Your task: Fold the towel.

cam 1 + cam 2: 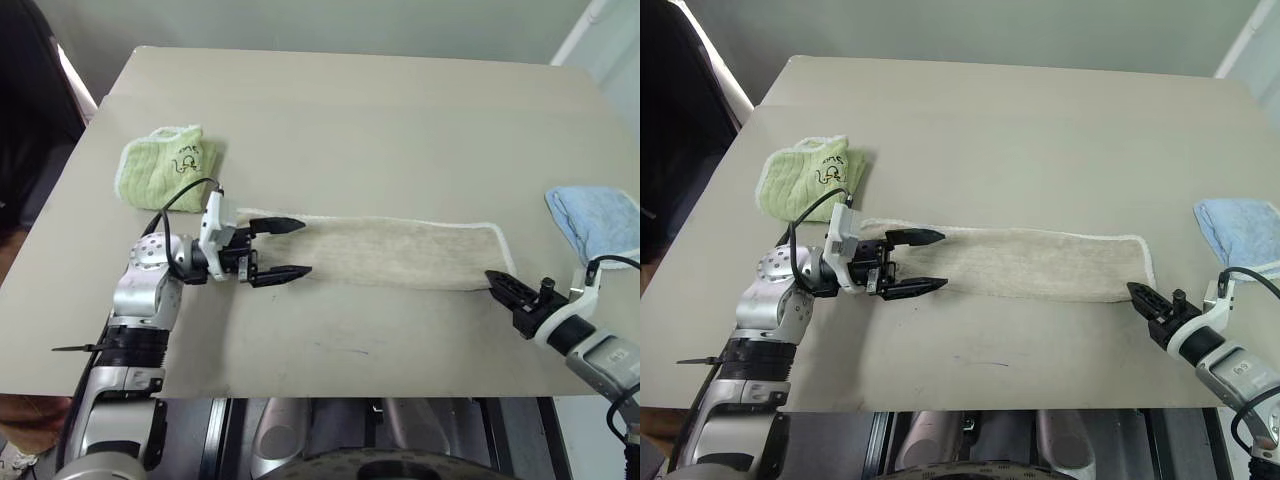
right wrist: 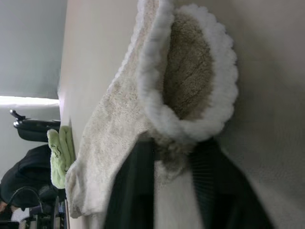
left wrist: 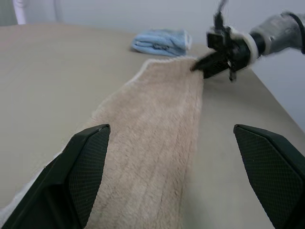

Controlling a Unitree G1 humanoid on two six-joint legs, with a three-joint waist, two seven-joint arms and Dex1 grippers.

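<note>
Next, I let go of the towel's end with my right gripper on the middle of the towel's beige strip (image 1: 349, 261), just past my left gripper's fingertips.
The towel (image 1: 390, 255) lies as a long beige strip with white edging across the table (image 1: 350, 110). At the strip's left end my left gripper (image 1: 305, 248) is open and level, one finger on each side of the strip's width. My right gripper (image 1: 492, 275) is at the near right corner, shut on the towel. In the right wrist view its two fingers (image 2: 138, 186) pinch the cloth just below a curled white-edged corner (image 2: 190, 76). The left wrist view looks down the strip to the right gripper (image 3: 198, 67) at its far end.
A small light-green cloth (image 1: 168, 165) with a printed drawing sits just behind the left arm. A light-blue cloth (image 1: 598, 222) lies at the table's right edge, behind the right gripper. A person in dark clothes (image 1: 30, 110) stands past the table's left side.
</note>
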